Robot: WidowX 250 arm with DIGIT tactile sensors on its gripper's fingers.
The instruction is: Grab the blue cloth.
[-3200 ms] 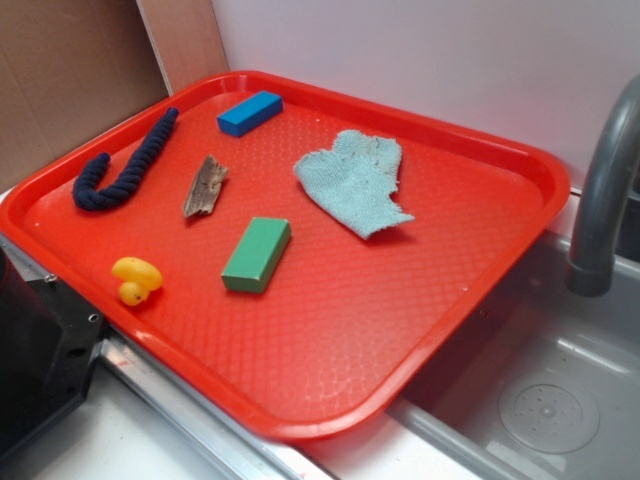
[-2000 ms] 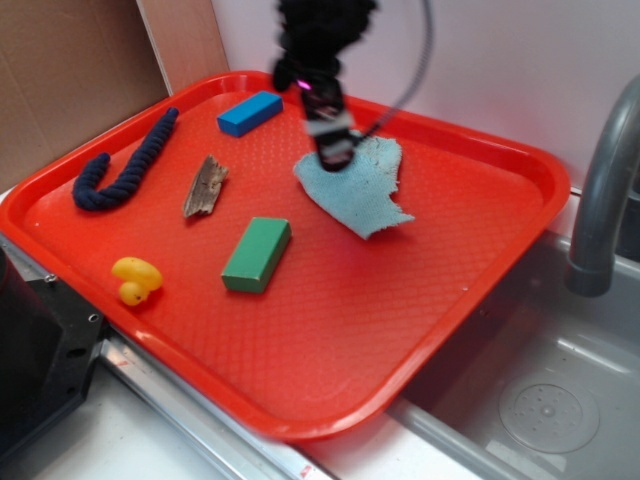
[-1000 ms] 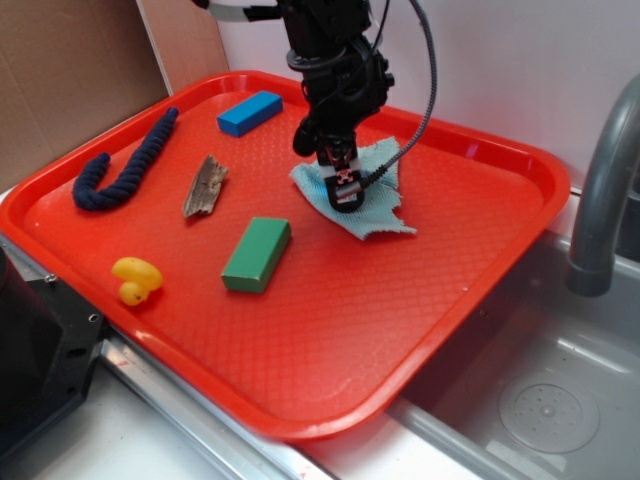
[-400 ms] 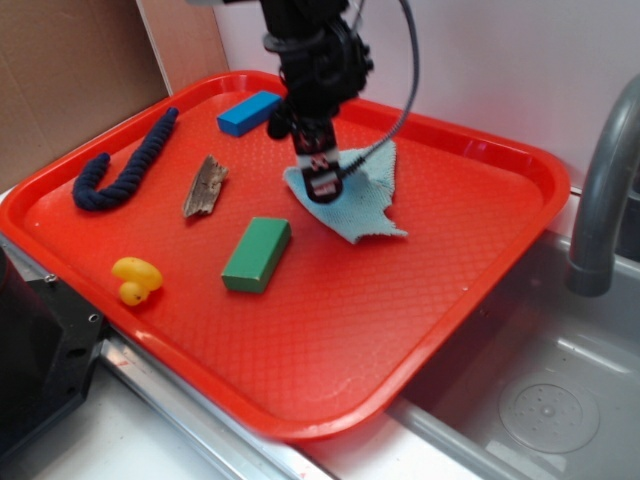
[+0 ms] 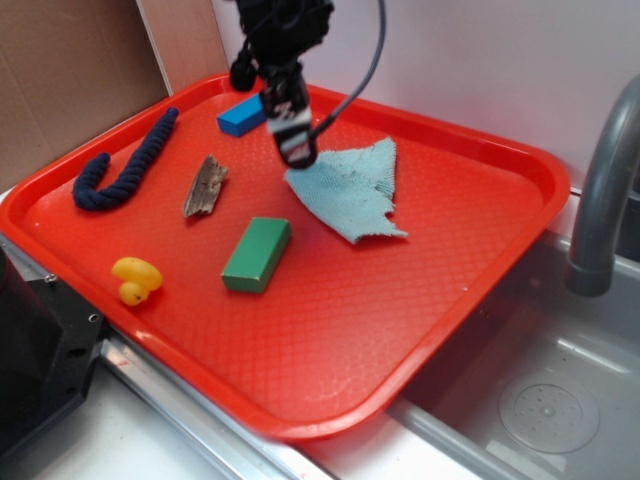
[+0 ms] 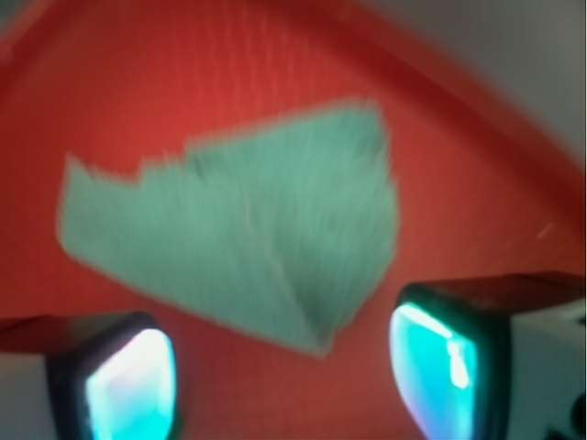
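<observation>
The robot's open fingers straddle only red tray, short of the blue cloth, so next the gripper moves down and forward and pinches the cloth's near folded corner [image 6: 315,332].
The blue cloth [image 5: 350,190] lies flat on the red tray [image 5: 380,310], right of centre, with one corner folded over. My gripper [image 5: 296,155] hangs just above the cloth's left edge, close to the bright blue block [image 5: 238,118]. In the wrist view the cloth [image 6: 248,229] sits ahead of the gripper [image 6: 284,376]. The two fingers [image 6: 128,385] stand wide apart, with only red tray and the cloth's tip between them. The gripper is open and holds nothing.
On the tray are a green block [image 5: 256,254], a piece of wood [image 5: 204,186], a dark navy rope [image 5: 120,165] and a yellow duck [image 5: 135,279]. A grey faucet [image 5: 605,190] and sink [image 5: 540,400] lie to the right. Cardboard [image 5: 70,70] stands behind on the left.
The gripper came down onto the cloth and pulled it slightly left. It has since risen and moved left to the edge of the cloth, which stays on the tray with a corner folded.
</observation>
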